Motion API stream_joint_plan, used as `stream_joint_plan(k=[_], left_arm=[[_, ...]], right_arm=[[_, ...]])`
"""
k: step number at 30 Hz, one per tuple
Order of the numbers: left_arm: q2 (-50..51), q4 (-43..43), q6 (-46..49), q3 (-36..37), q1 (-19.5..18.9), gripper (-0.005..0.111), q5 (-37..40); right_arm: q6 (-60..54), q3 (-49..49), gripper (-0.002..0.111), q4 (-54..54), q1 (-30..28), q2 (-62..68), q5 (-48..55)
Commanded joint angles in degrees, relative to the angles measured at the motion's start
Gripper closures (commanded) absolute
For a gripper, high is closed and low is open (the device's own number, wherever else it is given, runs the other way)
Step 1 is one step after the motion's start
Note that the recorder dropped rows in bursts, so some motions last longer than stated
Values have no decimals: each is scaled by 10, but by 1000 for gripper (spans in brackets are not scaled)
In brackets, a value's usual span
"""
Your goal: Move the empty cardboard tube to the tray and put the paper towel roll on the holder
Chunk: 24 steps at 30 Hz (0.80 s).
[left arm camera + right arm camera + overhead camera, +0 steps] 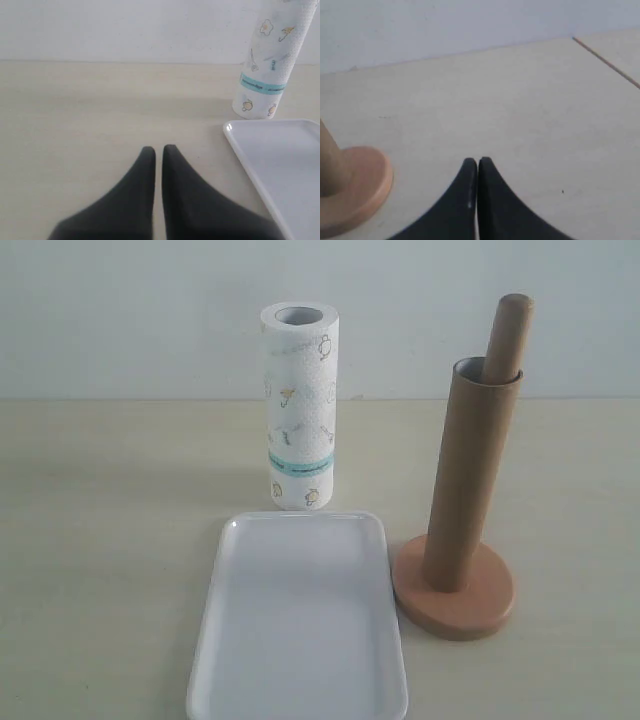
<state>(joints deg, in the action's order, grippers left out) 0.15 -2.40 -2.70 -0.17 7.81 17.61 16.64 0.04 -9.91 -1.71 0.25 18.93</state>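
Observation:
My right gripper is going to close on the lower half (pixel 462 502) of the brown cardboard tube, slightly under its middle and above the disc base of the holder.
The brown cardboard tube (pixel 470 480) stands slipped over the wooden holder's post (pixel 508 335), whose rounded top sticks out above it. The holder's disc base (pixel 480 608) rests right of the white tray (pixel 300 630); a piece of that base (pixel 362 187) shows in the right wrist view. The paper towel roll (pixel 299 405) stands upright behind the tray, and the left wrist view catches the roll (pixel 267 70) and the tray's corner (pixel 235 132). Neither gripper appears in the exterior view. My left gripper (pixel 158 150) is shut and holds nothing. My right gripper (pixel 478 161) is shut too, over bare table.
The pale wooden table (pixel 110 540) runs back to a white wall. In the right wrist view a table edge or seam (pixel 607 62) crosses the far corner.

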Motion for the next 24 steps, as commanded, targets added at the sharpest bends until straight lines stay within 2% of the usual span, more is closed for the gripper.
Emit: stream_joint_plan(k=[1, 4, 11, 14, 20, 24], left_arm=[[-2, 0, 3, 2, -2, 102, 0], [-2, 0, 3, 2, -2, 102, 0], [-2, 0, 3, 2, -2, 102, 0], [-2, 0, 3, 2, -2, 102, 0], [-2, 0, 3, 2, -2, 102, 0], [-2, 0, 3, 2, -2, 102, 0]], right_arm=[[-7, 0, 108, -9, 2, -2, -92], [-7, 0, 108, -9, 2, -2, -200], [-5, 0, 108, -9, 2, -2, -553], [-5, 0, 108, -9, 2, -2, -656], [-3, 0, 108, 6, 2, -2, -826], [-5, -64, 108, 18, 2, -2, -784]])
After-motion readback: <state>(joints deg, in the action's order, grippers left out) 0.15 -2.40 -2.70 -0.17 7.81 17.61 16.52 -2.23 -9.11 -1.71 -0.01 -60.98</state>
